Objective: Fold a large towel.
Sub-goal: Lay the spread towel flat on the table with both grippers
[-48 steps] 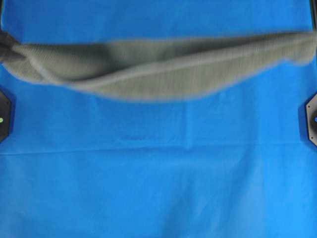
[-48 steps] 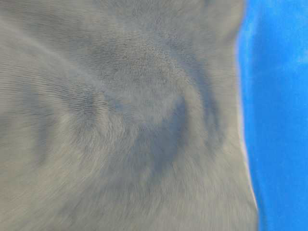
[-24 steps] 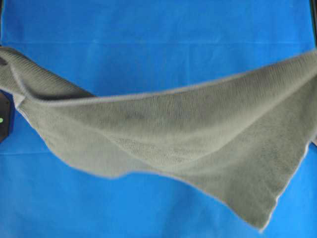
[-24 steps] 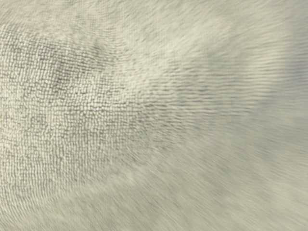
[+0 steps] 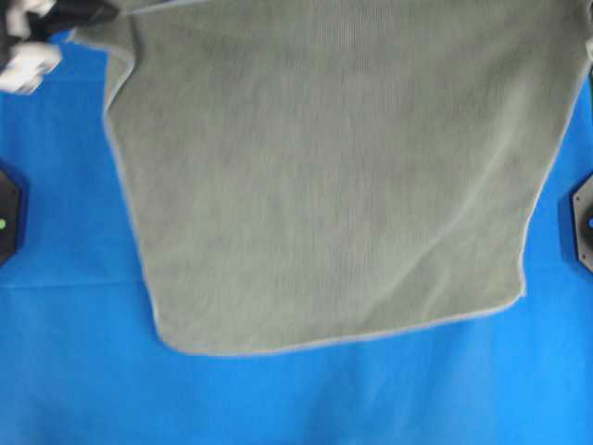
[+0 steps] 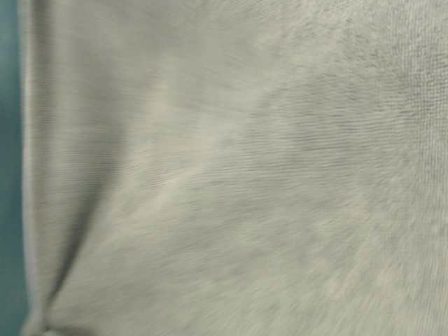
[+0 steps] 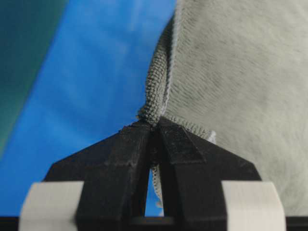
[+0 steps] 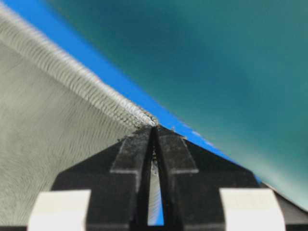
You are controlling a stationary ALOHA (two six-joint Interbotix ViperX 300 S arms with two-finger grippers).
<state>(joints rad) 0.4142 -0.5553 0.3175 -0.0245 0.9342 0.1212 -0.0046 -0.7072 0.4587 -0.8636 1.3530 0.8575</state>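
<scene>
Next, my left gripper releases the corner of the towel just a little above the towel's lower hem (image 5: 182,284), over on the side of my left gripper.
The towel (image 5: 324,176) is a large grey-green cloth with a pale hem. It is stretched out wide, its top edge beyond the upper frame and its lower hem curving above the blue sheet. My left gripper (image 5: 93,17) is at the top left corner. In the left wrist view the left gripper (image 7: 154,126) is shut on a bunched towel corner (image 7: 156,96). In the right wrist view the right gripper (image 8: 155,129) is shut on the towel's hem (image 8: 86,82). The right gripper is out of the overhead view. At table level the towel (image 6: 245,175) fills nearly the whole picture.
A bright blue sheet (image 5: 74,371) covers the table under and around the towel. Black arm bases sit at the left edge (image 5: 7,218) and the right edge (image 5: 582,227). White parts of the left arm (image 5: 28,60) show at the top left.
The towel has gone from a sagging, bunched band to a wide flat spread. Its held edge has moved up past the top of the overhead view, and the left arm has come into view.
</scene>
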